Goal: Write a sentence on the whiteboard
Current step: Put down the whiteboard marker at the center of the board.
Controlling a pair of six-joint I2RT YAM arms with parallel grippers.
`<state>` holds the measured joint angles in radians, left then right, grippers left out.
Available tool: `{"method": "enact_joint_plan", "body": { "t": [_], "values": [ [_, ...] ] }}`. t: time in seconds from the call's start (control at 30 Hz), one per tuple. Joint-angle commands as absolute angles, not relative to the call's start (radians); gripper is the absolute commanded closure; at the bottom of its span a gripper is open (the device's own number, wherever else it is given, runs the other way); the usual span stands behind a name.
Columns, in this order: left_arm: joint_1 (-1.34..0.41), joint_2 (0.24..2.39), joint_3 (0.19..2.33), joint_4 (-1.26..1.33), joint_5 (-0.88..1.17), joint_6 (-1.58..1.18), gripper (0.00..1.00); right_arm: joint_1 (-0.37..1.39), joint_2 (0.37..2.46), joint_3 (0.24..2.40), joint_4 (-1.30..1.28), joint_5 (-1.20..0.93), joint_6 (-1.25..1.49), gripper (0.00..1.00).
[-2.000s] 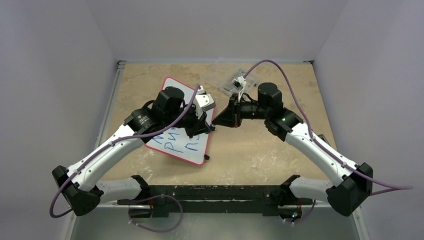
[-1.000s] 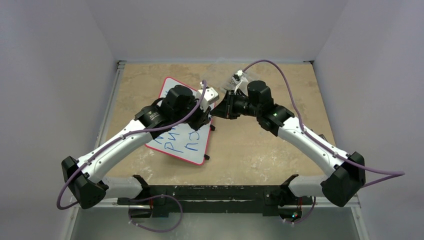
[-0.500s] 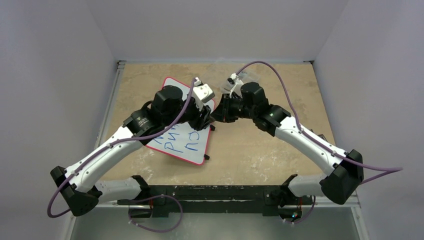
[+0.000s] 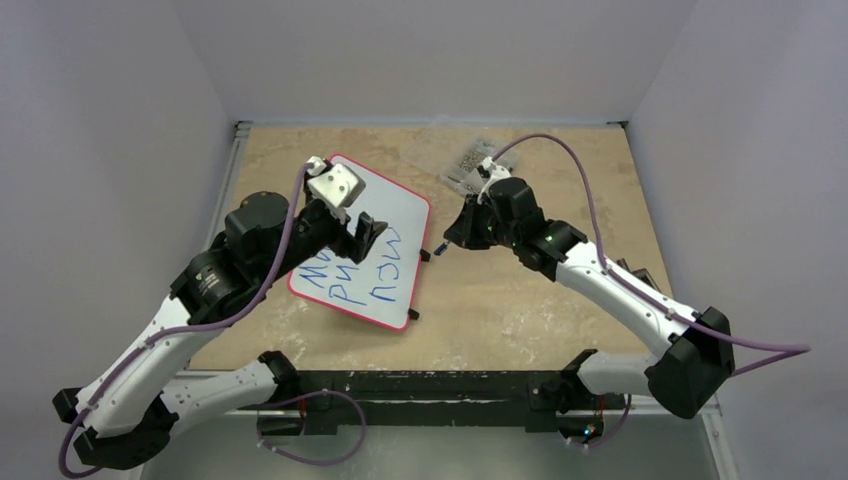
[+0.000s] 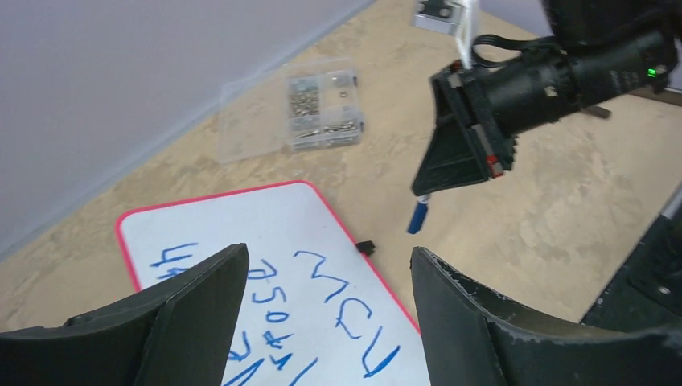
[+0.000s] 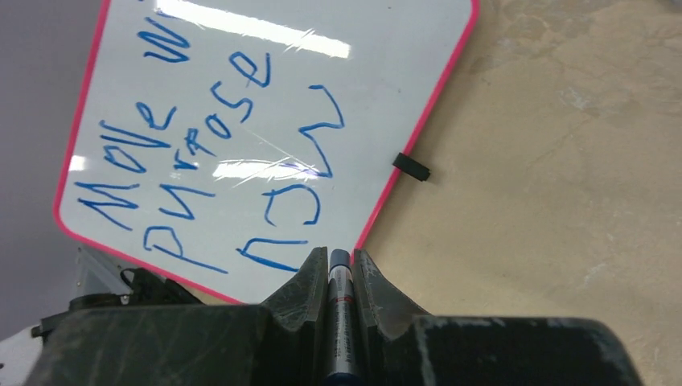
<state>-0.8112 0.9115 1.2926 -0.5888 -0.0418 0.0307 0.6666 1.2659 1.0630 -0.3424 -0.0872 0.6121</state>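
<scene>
Next, I put down the blue marker, now just off the board's edge, with my right gripper on the bare tan tabletop (image 4: 469, 275) (image 6: 513, 236) next to the whiteboard's black feet.
The whiteboard (image 4: 385, 200) lies tilted on the left half of the table, with a red rim and small black feet (image 6: 411, 167). The sentence (image 6: 201, 153) runs over it in blue letters in three lines. My right gripper (image 6: 339, 253) is shut on a blue marker (image 6: 339, 314), whose blue end (image 5: 417, 217) points down just off the board's right edge. My left gripper (image 5: 326, 253) hovers open above the board (image 5: 241, 217), with nothing between its fingers. In the top view the left gripper (image 4: 365, 232) and the right gripper (image 4: 450, 235) stand apart.
A clear plastic box of screws (image 4: 470, 165) sits at the back of the table, behind the right gripper, and shows in the left wrist view too (image 5: 310, 108). Bare tan tabletop (image 4: 520, 300) lies right of the board. Walls close in the table's sides.
My left gripper has opened and drawn back to the left, away from the right gripper it was meeting. The right gripper keeps the marker and has shifted slightly right.
</scene>
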Motion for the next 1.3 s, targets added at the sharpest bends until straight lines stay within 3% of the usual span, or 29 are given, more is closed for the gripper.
{"method": "enact_joint_plan", "body": {
  "t": [0.0,0.1,0.37,0.8,0.9,1.1,1.27],
  "values": [
    [-0.785,0.896,1.25,-0.599,-0.267,0.057,0.25,0.658,1.223,0.989,-0.273,0.028,0.638,1.0],
    [-0.757,0.881,1.217,-0.57,-0.339,0.047,0.22,0.652,1.21,0.932,-0.236,0.053,0.653,1.0],
    [-0.657,0.846,1.145,-0.525,-0.371,0.009,0.0,0.629,1.221,0.795,-0.106,0.063,0.684,1.0],
    [-0.613,0.84,1.099,-0.504,-0.37,-0.031,0.02,0.581,1.331,0.683,0.016,0.005,0.692,1.0],
    [-0.612,0.836,1.095,-0.508,-0.37,-0.03,0.03,0.568,1.352,0.678,0.014,0.008,0.687,0.92],
    [-0.612,0.834,1.091,-0.508,-0.365,-0.029,0.03,0.538,1.359,0.668,0.002,0.021,0.68,0.66],
    [-0.612,0.831,1.089,-0.508,-0.365,-0.029,0.05,0.527,1.353,0.673,-0.043,0.061,0.66,0.52]
  ]
}}
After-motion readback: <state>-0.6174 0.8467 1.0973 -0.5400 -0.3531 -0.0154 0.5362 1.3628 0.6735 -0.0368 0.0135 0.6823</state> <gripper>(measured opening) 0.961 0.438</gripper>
